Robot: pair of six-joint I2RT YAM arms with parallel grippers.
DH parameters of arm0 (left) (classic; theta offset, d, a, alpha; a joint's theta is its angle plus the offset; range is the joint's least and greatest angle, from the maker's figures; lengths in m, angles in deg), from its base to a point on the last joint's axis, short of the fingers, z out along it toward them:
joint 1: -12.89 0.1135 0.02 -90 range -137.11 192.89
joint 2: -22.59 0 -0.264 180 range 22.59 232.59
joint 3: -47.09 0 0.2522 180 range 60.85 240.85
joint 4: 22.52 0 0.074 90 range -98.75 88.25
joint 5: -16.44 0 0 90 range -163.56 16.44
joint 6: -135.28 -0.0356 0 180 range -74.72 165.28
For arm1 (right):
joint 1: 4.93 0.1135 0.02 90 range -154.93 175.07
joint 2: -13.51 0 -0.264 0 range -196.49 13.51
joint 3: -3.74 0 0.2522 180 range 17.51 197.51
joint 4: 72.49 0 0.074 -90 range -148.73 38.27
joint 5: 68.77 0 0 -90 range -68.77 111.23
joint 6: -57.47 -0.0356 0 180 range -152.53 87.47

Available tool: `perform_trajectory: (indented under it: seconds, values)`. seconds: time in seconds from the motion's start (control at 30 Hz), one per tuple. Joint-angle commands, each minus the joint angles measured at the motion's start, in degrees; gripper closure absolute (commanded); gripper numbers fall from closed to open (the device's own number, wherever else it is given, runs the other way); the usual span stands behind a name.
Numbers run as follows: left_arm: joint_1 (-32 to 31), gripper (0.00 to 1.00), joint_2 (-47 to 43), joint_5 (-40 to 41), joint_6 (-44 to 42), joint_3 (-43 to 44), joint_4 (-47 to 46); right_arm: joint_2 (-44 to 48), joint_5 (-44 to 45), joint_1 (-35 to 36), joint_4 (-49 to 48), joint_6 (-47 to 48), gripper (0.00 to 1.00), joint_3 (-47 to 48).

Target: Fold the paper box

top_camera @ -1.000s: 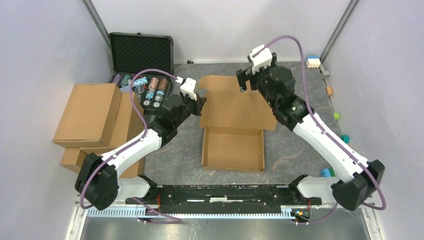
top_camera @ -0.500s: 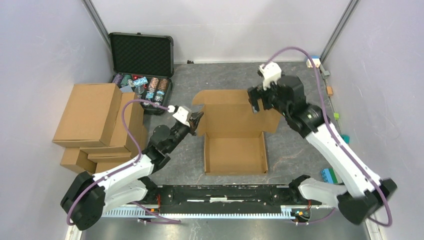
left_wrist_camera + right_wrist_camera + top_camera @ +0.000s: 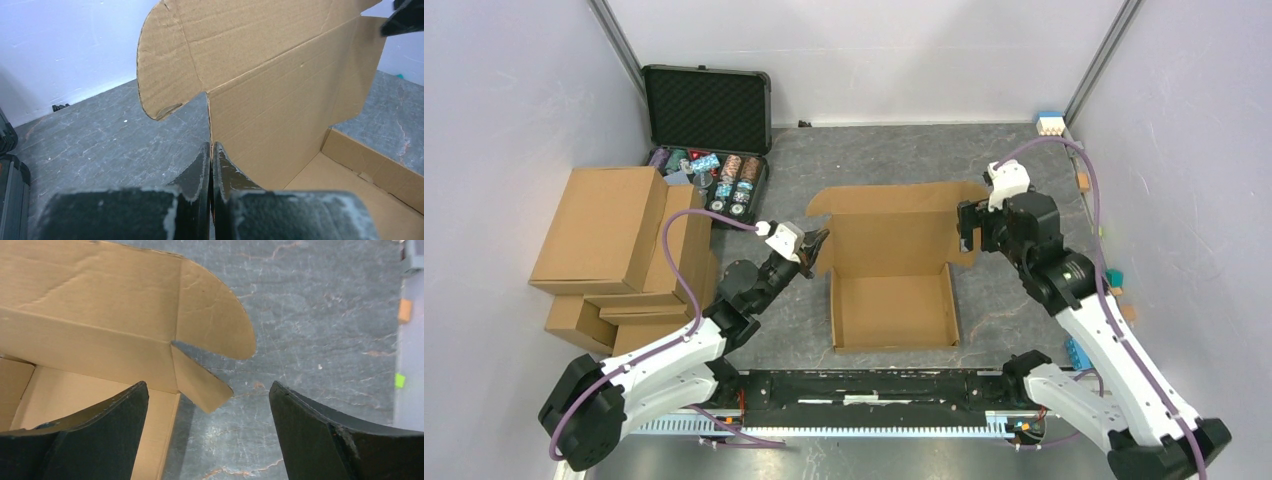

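Next, my left gripper releases the paper box farther back in the middle of the table, centred around the foot of the standing lid panel (image 3: 888,264) (image 3: 287,185).
The paper box (image 3: 892,312) lies mid-table as a shallow brown tray, its lid panel (image 3: 894,222) standing up at the far side. My left gripper (image 3: 820,245) is shut, its tips against the left edge of that panel; in the left wrist view the cardboard edge (image 3: 211,120) runs down to the closed left gripper (image 3: 211,146). A rounded ear flap (image 3: 165,65) sticks out to the left above it. My right gripper (image 3: 969,224) hangs open at the lid's right end. In the right wrist view the right gripper (image 3: 208,385) has a small side tab (image 3: 200,382) between its fingers, untouched.
An open black case (image 3: 707,100) with poker chips (image 3: 729,178) stands at the back left. A pile of brown cartons (image 3: 604,235) fills the left side. Small coloured blocks (image 3: 1050,124) lie along the right wall, another (image 3: 1079,350) near my right base.
The right gripper has swung right and nearer, from the lid's far edge to its right end. The left arm has drawn back, its gripper now nearer the front, still at the lid's left edge. The lid stands more upright.
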Motion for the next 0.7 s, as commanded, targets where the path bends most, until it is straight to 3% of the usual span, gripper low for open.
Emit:
perform_trajectory:
  seconds: [0.0, 0.23, 0.43, 0.53, 0.67]
  values:
    - [-0.3, 0.98, -0.2, -0.2, -3.3, -0.2, -3.0, -3.5, -7.9, -4.2, -4.3, -0.1, 0.09, -1.3]
    - [-0.3, 0.98, -0.5, -0.7, -3.2, -0.2, -3.1, -7.2, -14.1, -6.0, -5.8, 1.9, 0.34, -1.1]
    - [-0.3, 0.98, -0.1, -0.2, -2.0, 0.6, -2.2, -5.9, -19.8, -6.0, -5.4, 0.8, 0.75, -2.3]
    - [-0.6, 0.98, -0.5, 1.6, 2.1, 3.7, 3.8, -5.1, -25.4, -6.0, -6.1, -2.0, 0.98, -4.5]
    - [-1.3, 0.98, -1.1, 6.7, 13.6, 9.6, 15.7, -2.0, -27.7, -5.7, -12.9, -9.6, 1.00, -9.4]
